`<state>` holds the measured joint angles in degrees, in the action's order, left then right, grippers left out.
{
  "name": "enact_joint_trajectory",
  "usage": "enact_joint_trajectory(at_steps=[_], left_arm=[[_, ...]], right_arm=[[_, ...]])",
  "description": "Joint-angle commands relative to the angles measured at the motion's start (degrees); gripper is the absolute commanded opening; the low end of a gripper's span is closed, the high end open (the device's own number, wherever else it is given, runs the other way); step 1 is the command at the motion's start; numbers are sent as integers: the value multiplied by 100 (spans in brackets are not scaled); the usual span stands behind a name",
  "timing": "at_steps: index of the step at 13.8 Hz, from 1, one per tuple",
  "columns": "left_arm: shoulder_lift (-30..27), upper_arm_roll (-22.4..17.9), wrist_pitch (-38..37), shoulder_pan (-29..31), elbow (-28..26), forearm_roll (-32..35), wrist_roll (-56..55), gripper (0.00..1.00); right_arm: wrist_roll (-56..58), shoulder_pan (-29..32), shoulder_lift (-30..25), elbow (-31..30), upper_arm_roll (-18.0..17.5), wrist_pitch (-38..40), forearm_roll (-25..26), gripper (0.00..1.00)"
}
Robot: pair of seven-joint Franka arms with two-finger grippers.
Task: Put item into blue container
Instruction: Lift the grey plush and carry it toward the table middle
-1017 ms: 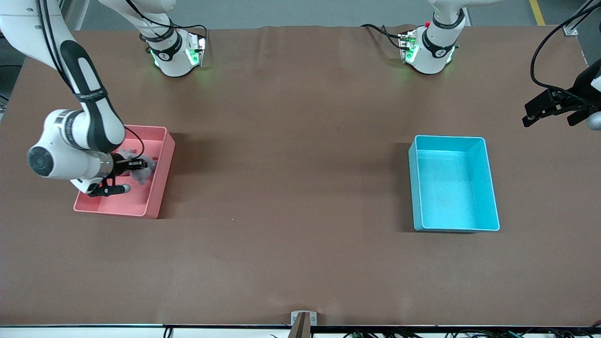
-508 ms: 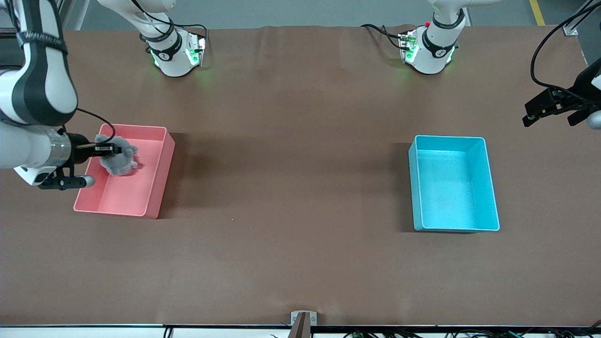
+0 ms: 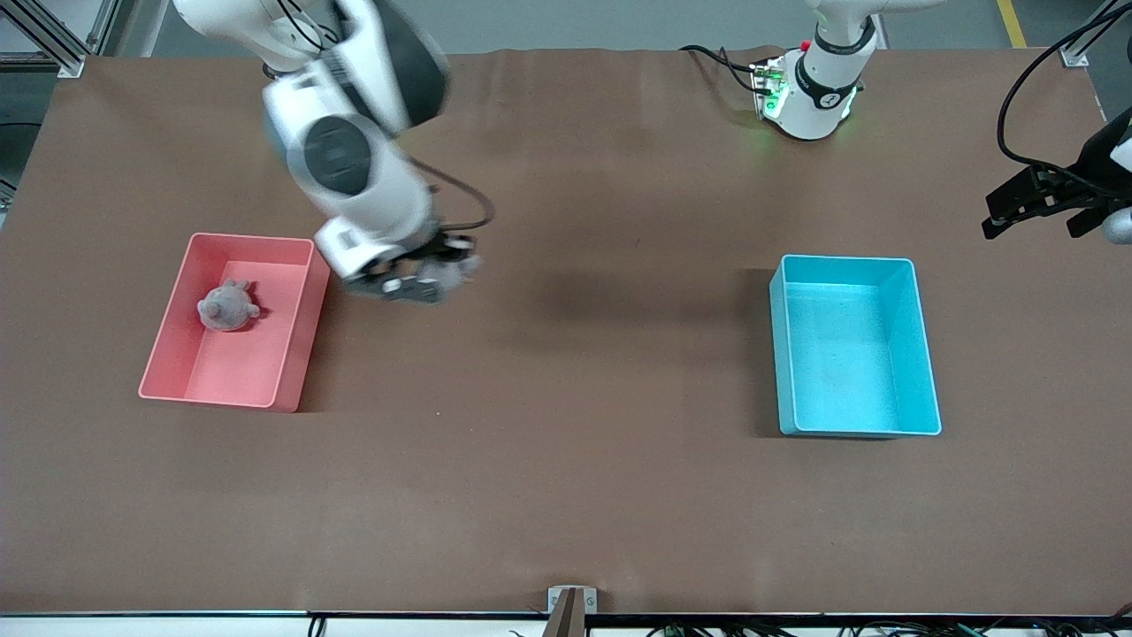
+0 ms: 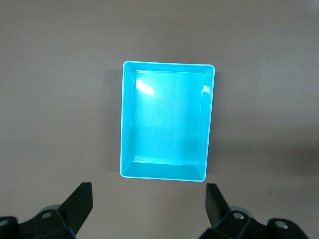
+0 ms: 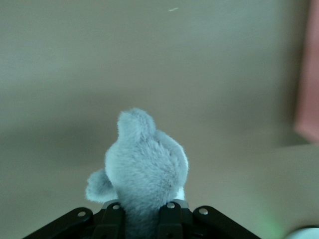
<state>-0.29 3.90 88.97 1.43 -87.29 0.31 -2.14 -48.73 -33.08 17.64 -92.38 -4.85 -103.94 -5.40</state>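
Next, my right gripper releases the grey plush toy on the bare mat [image 3: 615,299] between the pink bin and the blue container.
My right gripper [image 3: 447,268] is shut on a grey plush toy [image 3: 462,266], held in the air over bare table beside the pink bin. In the right wrist view the plush toy [image 5: 145,164] sticks out from between the fingers [image 5: 113,214]. The blue container [image 3: 840,354] stands open and empty toward the left arm's end of the table. My left gripper [image 3: 1039,208] hangs open and empty above the table near that container, and its wrist view looks down on the blue container [image 4: 164,124].
A pink bin [image 3: 239,372] sits toward the right arm's end of the table, with a second grey plush toy [image 3: 227,307] lying in it. Its edge [image 5: 309,74] shows in the right wrist view. Brown table mat [image 3: 566,398] spans between the bins.
My right arm has swung from the pink bin toward the table's middle, carrying one grey plush toy. The other plush stays in the bin. The left arm has not moved.
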Motion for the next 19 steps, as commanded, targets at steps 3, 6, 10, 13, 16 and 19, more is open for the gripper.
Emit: enact_joint_trajectory(at_steps=[3,6,10,13,16,19], left_arm=[[169,6,-38,-20,125,-14,118,100],[240,15,-47,-20,125,-66,127,100],[310,76,-64,-108,-120,-303,109,100],[319,242,-29,-169,-542,-427,48,100],[319,602,303,-187,-964,-435,-302,100],[328,1085,953,-195,-1639,-427,-873,100]], right_arm=[[-1663,-1146,1371,492,107,-1740,-5,5],[-1903,-1525,1988,766,116,-2462,65,7],[-1833,-1719,2436,766,116,-3229,92,13],[-1815,-1719,2586,766,116,-3238,135,23],[-1832,-1719,2622,766,116,-3238,188,86],[-1806,-1711,2482,775,142,-3177,267,100]])
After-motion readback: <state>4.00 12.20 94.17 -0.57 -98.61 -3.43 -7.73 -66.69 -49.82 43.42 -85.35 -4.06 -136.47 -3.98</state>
